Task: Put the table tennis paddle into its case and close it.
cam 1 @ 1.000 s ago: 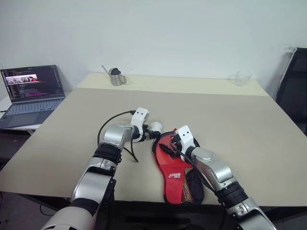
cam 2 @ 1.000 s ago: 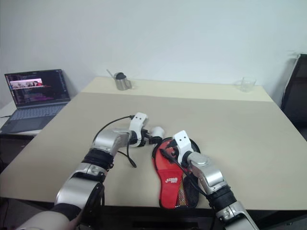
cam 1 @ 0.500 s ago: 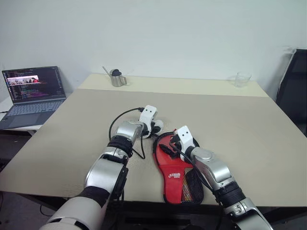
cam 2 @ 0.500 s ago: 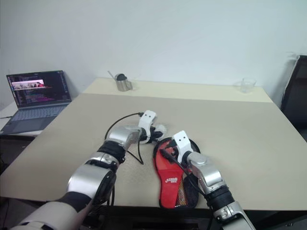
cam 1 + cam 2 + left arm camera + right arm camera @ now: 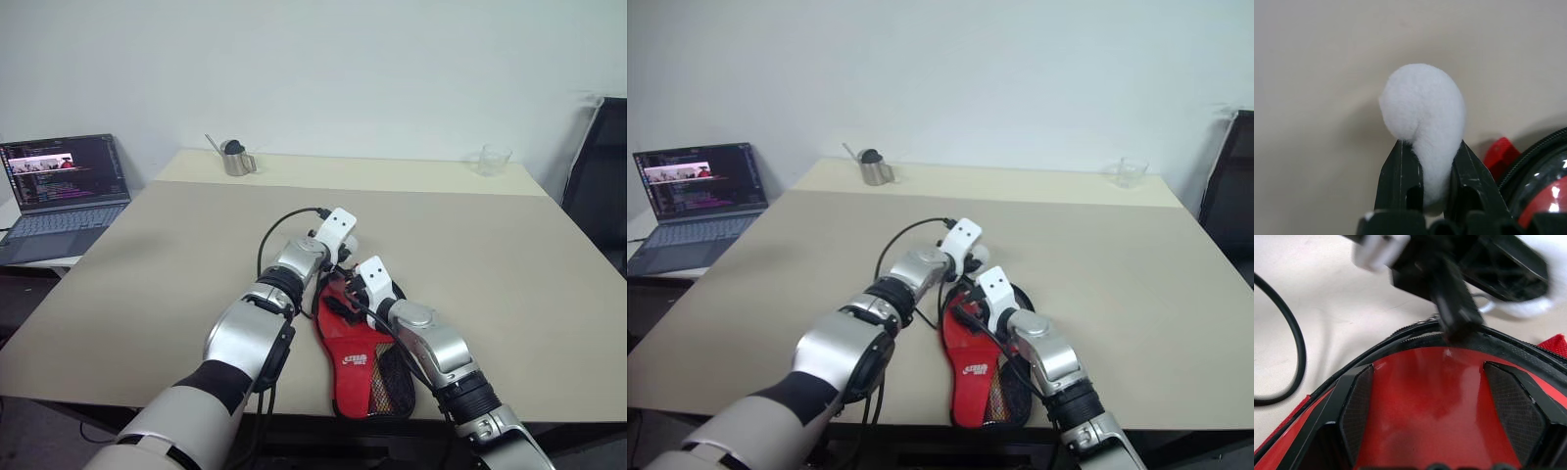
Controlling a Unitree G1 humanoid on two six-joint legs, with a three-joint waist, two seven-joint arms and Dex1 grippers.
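Note:
The robot's left gripper will release the white fluffy ball beside the case's round end [image 5: 408, 262], on the side toward the chair.
The case [image 5: 358, 364] lies flat near the table's front edge, round end away from me. Through its clear front shows the red face of the table tennis paddle [image 5: 1440, 396]. My right gripper [image 5: 341, 299] is open, and its spread fingers [image 5: 1356, 416] rest on the case's front. My left gripper [image 5: 1431, 144] is shut on a white fluffy ball [image 5: 1425, 107]. It hovers just past the case's round end, close to the zip edge and a red tab [image 5: 1501, 152]. Whether the ball hangs from the zip I cannot tell.
A laptop [image 5: 64, 191] stands open off the table's left side. At the table's back are a metal jug [image 5: 235, 159] on the left and a glass [image 5: 495, 160] on the right. A black chair [image 5: 602, 176] is beyond the right edge. A black cable [image 5: 284, 225] loops off my left wrist.
My left gripper has swung to the right with the white ball, from beside the case to its round end. The right gripper has stayed on the case.

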